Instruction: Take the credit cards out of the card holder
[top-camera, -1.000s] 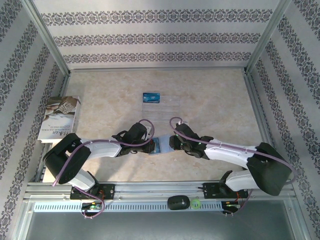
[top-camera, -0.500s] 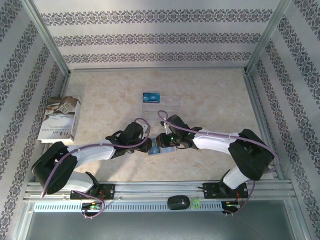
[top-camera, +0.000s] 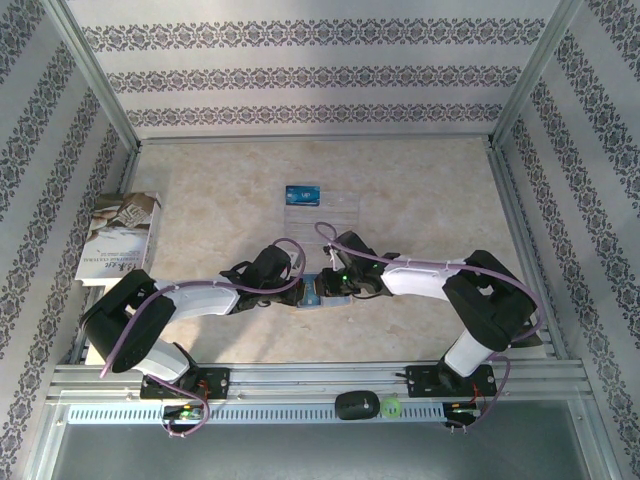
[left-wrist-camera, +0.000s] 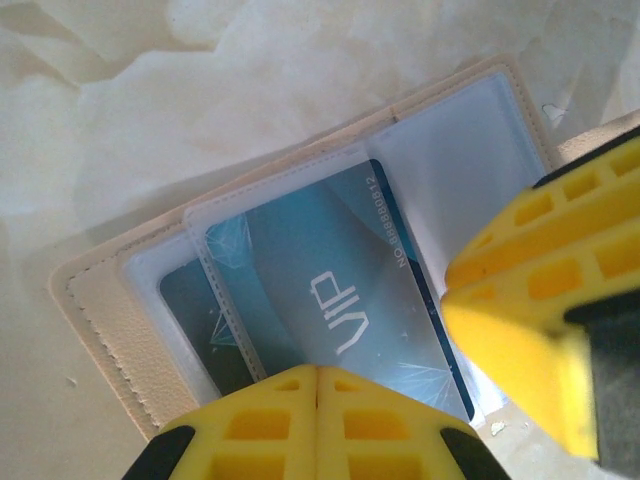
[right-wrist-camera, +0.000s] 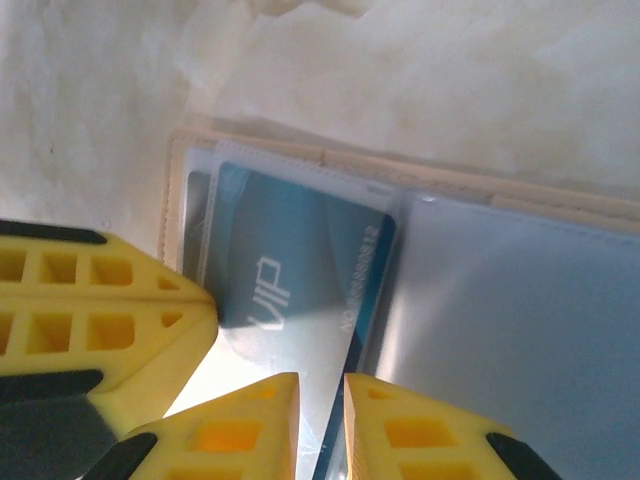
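The blue card's sleeve is shifted toward my right gripper, showing the darker card, so I will open my left gripper and pinch the sleeve's stitched edge (left-wrist-camera: 240, 340).
The tan card holder (top-camera: 316, 293) lies open on the table between both grippers, its tan rim (left-wrist-camera: 100, 320) framing clear sleeves. A blue VIP card (left-wrist-camera: 330, 280) sits in the middle sleeve, and a darker card (left-wrist-camera: 185, 290) lies in the sleeve behind it. My left gripper (left-wrist-camera: 317, 372) is shut, its tips pressed together over the blue VIP card. My right gripper (right-wrist-camera: 320, 385) has its jaws narrowed on the blue VIP card (right-wrist-camera: 290, 260), whose edge runs into the gap. In the top view the left gripper (top-camera: 300, 290) and right gripper (top-camera: 335, 285) nearly touch.
Another blue card (top-camera: 302, 194) rests on a clear plastic tray (top-camera: 335, 212) behind the holder. A book (top-camera: 118, 235) lies at the left edge. Metal frame rails border the table on all sides.
The right arm swung left and in to the holder, and its jaws narrowed around the card's edge. The left arm shifted slightly but stays shut over the holder.
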